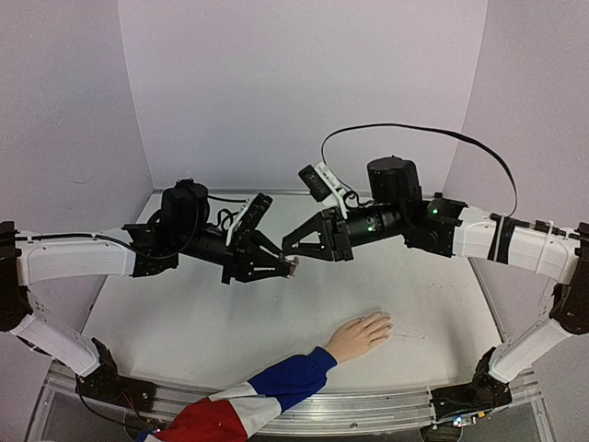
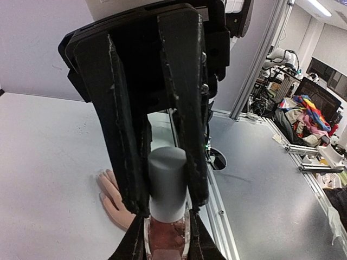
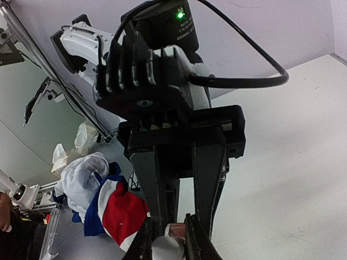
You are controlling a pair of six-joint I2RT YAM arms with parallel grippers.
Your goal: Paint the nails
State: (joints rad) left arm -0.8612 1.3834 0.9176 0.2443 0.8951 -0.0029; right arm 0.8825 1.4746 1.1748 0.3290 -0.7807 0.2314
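The robot's right gripper needs to release the pinkish bottle on the bare table (image 1: 424, 284) between the pale hand's fingertips and the side wall.
A small pinkish bottle (image 1: 294, 268) with a white cap (image 2: 165, 184) hangs in the air between both grippers, above the middle of the table. My left gripper (image 1: 287, 269) is shut on its glass body (image 2: 167, 238). My right gripper (image 1: 287, 250) faces it and is shut on the cap, which also shows in the right wrist view (image 3: 168, 248). The pale hand (image 1: 361, 333) lies flat on the table, near and to the right of the bottle, with a blue, white and red sleeve (image 1: 276, 391). Its nails (image 1: 385, 322) are too small to make out.
An aluminium rail (image 1: 368, 405) runs along the table's near edge, under the sleeve. White walls close in the back and both sides. The hand shows to the left of the bottle in the left wrist view (image 2: 114, 197). The sleeve shows in the right wrist view (image 3: 122, 211).
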